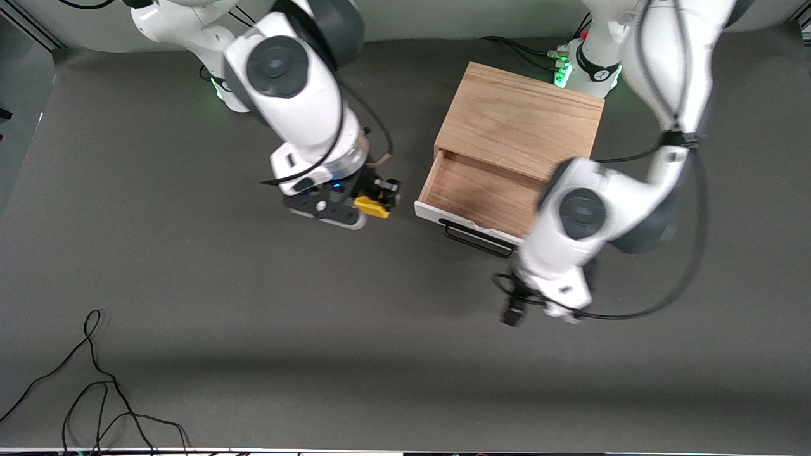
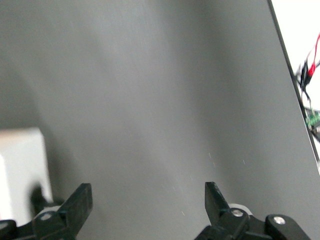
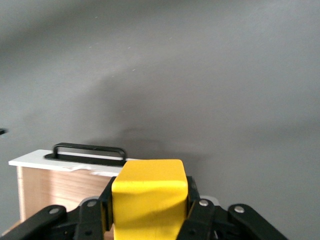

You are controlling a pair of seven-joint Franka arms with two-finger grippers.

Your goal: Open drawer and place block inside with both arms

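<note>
Next, I release the yellow block, now held above the table beside the drawer, with my right gripper on the drawer's wooden bottom, midway (image 1: pixel 479 200) between its sides.
The drawer (image 1: pixel 485 190) stands pulled out of the light oak box (image 1: pixel 519 123), showing its wood inside, white front (image 1: pixel 443 217) and black wire handle (image 1: pixel 478 242). My right gripper (image 1: pixel 374 201) is shut on the yellow block (image 1: pixel 371 206), held above the table beside the drawer toward the right arm's end. In the right wrist view the block (image 3: pixel 149 197) sits between the fingers (image 3: pixel 92 212), with the drawer's front (image 3: pixel 30 161) and handle (image 3: pixel 89 150) past it. My left gripper (image 1: pixel 513 310) is open and empty over the table in front of the drawer; its fingers (image 2: pixel 75 205) stand wide apart.
Loose black cables (image 1: pixel 95 392) lie on the grey table (image 1: pixel 253 329) at the near corner toward the right arm's end. More wires (image 1: pixel 538 54) run by the left arm's green-lit base. The left wrist view shows the table's edge with wires (image 2: pixel 310 100).
</note>
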